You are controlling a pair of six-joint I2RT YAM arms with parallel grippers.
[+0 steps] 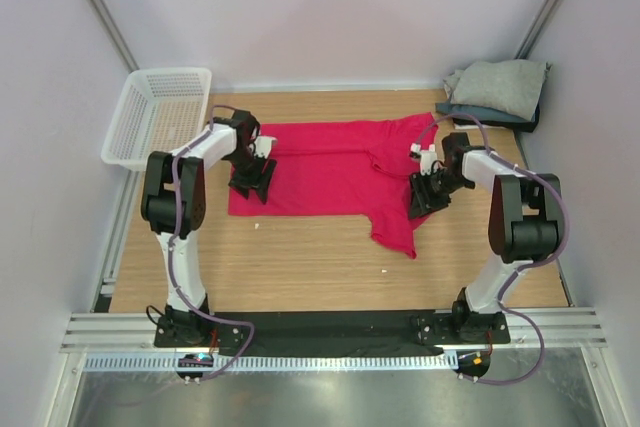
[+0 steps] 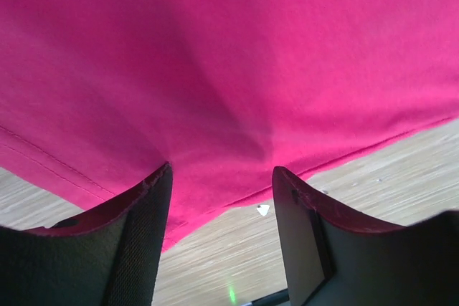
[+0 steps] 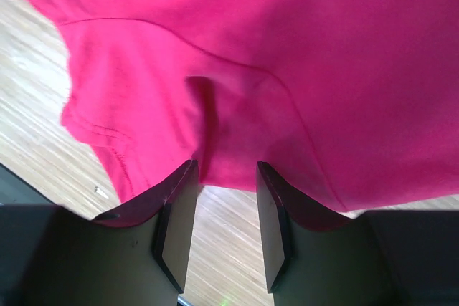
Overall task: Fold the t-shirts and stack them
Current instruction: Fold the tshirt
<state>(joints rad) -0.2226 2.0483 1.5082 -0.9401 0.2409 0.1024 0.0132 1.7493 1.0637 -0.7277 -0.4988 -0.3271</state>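
The pink t-shirt's sleeve trails out beyond the body, so the robot's right gripper needs to back away, take the sleeve's end (image 1: 408,249) and fold the shirt's near side over together with the left gripper.
A bright crimson-pink t-shirt (image 1: 330,172) lies spread flat across the middle of the wooden table, one sleeve (image 1: 398,230) trailing toward the front. My left gripper (image 1: 252,185) is down at the shirt's left edge. In the left wrist view it (image 2: 221,170) stands open, with the hem (image 2: 229,55) running just past its fingertips. My right gripper (image 1: 422,199) is down on the shirt's right side near the sleeve. It (image 3: 226,165) is open too, and a small raised fold of pink cloth (image 3: 204,105) sits at its tips. Folded light grey (image 1: 497,85) and dark blue-grey (image 1: 490,115) t-shirts are stacked at the back right.
A white plastic mesh basket (image 1: 160,112) stands at the back left corner, overhanging the table's edge. Small white specks (image 1: 385,270) lie on the bare wood (image 1: 300,257) in front of the shirt. Walls close in on both sides.
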